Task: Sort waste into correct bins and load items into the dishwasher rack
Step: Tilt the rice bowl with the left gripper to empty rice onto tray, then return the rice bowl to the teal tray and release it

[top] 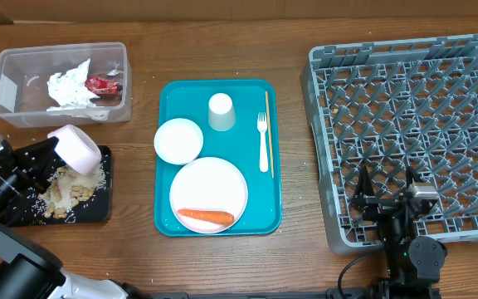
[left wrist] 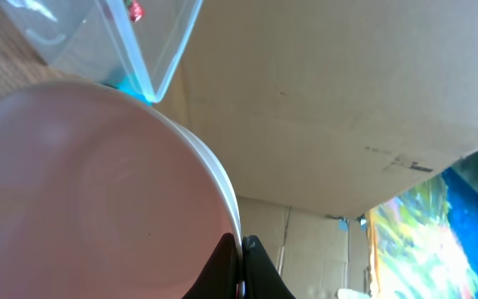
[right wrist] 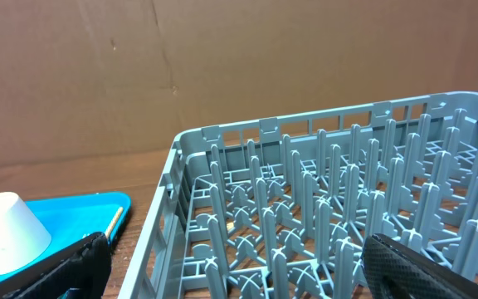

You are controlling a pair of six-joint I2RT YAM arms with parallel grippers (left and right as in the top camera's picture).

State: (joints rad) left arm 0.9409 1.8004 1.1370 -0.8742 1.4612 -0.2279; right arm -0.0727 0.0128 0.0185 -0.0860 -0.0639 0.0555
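The small white bowl, now tilted above the black tray, will go down from my left gripper beside the cup in the teal tray's far corner (top: pixel 188 96).
My left gripper (top: pixel 56 148) is shut on the rim of a small white bowl (top: pixel 75 148), tilted above the black tray (top: pixel 98 212) that holds beige bits and rice grains (top: pixel 69 193). In the left wrist view the bowl (left wrist: pixel 81 191) fills the lower left of the frame, its rim pinched between the fingers (left wrist: pixel 241 257). The clear tub (top: pixel 11 83) holds crumpled paper and a red wrapper. On the teal tray (top: pixel 260 212) lie a second bowl (top: pixel 178 139), a cup (top: pixel 221 112), a fork (top: pixel 263 141), a wooden stick (top: pixel 269 133) and a plate (top: pixel 210 187) with a carrot (top: pixel 206 217). My right gripper (top: pixel 386 199) is open over the grey rack (top: pixel 405 124).
The rack's near left wall (right wrist: pixel 160 241) sits between my right fingers in the right wrist view, with the cup (right wrist: pixel 7 232) and the teal tray corner (right wrist: pixel 98 203) at the left. A cardboard wall stands behind the table.
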